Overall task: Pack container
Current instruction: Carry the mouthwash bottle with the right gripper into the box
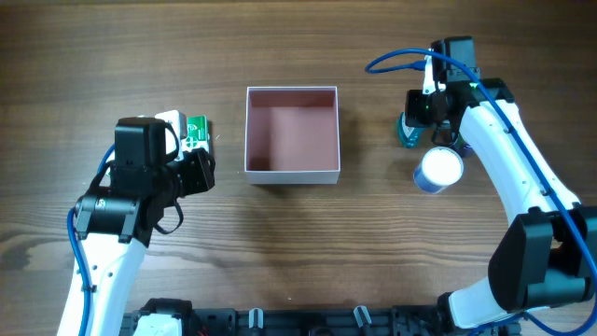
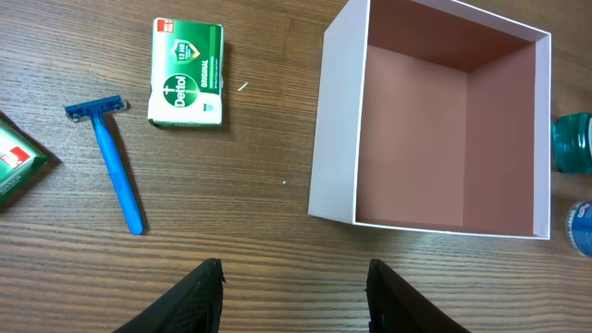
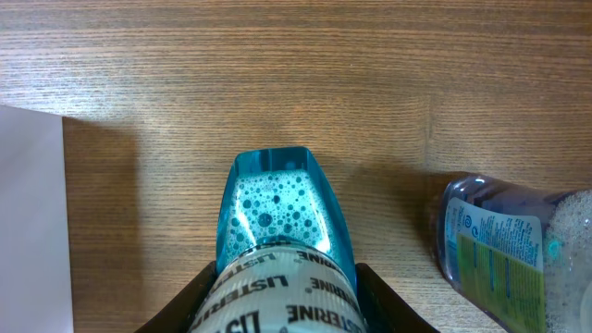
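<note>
My right gripper will release the teal Listerine bottle so that it is on the pink bottom of the container, toward the container's far side (image 1: 284,133).
The container (image 1: 291,175), a square box with white walls and a pink inside, stands empty at the table's middle; it also shows in the left wrist view (image 2: 333,120). My right gripper (image 1: 422,110) is to its right, shut on a teal Listerine bottle (image 1: 408,133). In the right wrist view the fingers (image 3: 282,305) press both sides of the bottle (image 3: 277,213). My left gripper (image 1: 201,173) is open and empty, left of the container, its fingers (image 2: 296,296) over bare wood.
A green Dettol soap box (image 2: 187,72), a blue razor (image 2: 116,166) and another green pack (image 2: 14,162) lie left of the container. A blue bottle with a white cap (image 1: 438,170) lies just right of the Listerine bottle, also in the right wrist view (image 3: 509,245).
</note>
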You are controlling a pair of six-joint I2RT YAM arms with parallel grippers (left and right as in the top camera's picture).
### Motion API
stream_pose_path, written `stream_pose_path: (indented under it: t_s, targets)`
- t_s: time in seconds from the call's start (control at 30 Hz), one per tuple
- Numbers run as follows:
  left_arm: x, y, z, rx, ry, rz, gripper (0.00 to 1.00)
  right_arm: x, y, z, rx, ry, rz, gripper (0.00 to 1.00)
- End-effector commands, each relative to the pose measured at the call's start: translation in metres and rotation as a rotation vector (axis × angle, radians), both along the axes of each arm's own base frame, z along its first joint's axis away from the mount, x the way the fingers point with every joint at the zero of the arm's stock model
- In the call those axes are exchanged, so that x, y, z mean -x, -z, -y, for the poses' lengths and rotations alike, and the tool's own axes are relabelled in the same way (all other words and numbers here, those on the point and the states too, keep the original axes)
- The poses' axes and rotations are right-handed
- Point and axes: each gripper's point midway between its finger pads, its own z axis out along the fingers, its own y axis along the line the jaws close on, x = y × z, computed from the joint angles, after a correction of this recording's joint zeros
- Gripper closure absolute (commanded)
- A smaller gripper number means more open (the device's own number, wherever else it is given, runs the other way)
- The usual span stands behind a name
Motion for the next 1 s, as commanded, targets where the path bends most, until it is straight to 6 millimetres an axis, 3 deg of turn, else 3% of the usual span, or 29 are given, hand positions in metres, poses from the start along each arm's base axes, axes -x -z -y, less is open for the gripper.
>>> stream_pose_path:
  t_s: [0.0, 0.07, 0.27, 0.57, 0.73, 0.97]
  targets:
    - [-0.004, -0.007, 0.001, -0.004, 0.003, 0.020, 0.50, -0.001, 0.002, -0.002, -0.012, -0.003, -0.002, 0.85]
    - [-0.004, -0.007, 0.001, -0.004, 0.003, 0.020, 0.50, -0.002, 0.002, -0.002, -0.011, -0.003, 0.000, 0.96]
    - [-0.004, -0.007, 0.001, -0.004, 0.003, 0.020, 0.50, -0.005, -0.005, -0.002, -0.014, -0.004, 0.028, 0.96]
    - [-0.004, -0.007, 0.001, -0.004, 0.003, 0.020, 0.50, -0.003, -0.058, -0.013, -0.030, -0.032, 0.172, 0.96]
    - [-0.004, -0.007, 0.001, -0.004, 0.003, 0.020, 0.50, 0.010, -0.104, -0.049, -0.052, -0.111, 0.290, 0.96]
    - [-0.004, -0.007, 0.001, -0.004, 0.003, 0.019, 0.49, 0.049, -0.183, -0.133, -0.240, -0.133, 0.463, 0.96]
